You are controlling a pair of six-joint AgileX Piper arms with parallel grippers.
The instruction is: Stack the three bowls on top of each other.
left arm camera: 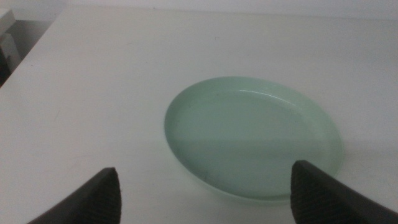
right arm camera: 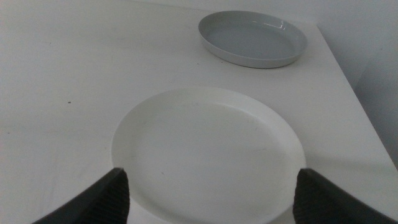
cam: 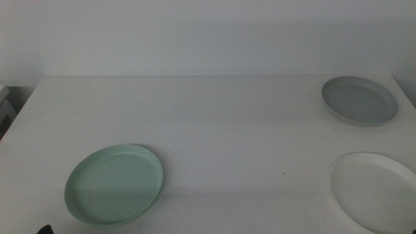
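My right gripper goes to the white bowl's rim (cam: 413, 172) (right arm camera: 293, 127) next. It should take hold there on the side away from the green bowl.
The mint green bowl (cam: 114, 184) lies on the white table at the front left. The grey bowl (cam: 359, 99) lies at the back right, and the white bowl (cam: 377, 190) at the front right. All three lie apart and hold nothing. My left gripper (left arm camera: 208, 193) is open and empty, a little short of the green bowl (left arm camera: 252, 138); only a dark tip of it shows at the middle view's bottom edge (cam: 44, 229). My right gripper (right arm camera: 208, 193) is open and empty just short of the white bowl (right arm camera: 208, 155), with the grey bowl (right arm camera: 252, 38) beyond it.
The table's left edge (cam: 19, 107) borders a dark gap, with a light object at the far left. The right edge (right arm camera: 348, 81) runs close by the grey and white bowls. A white wall stands behind the table.
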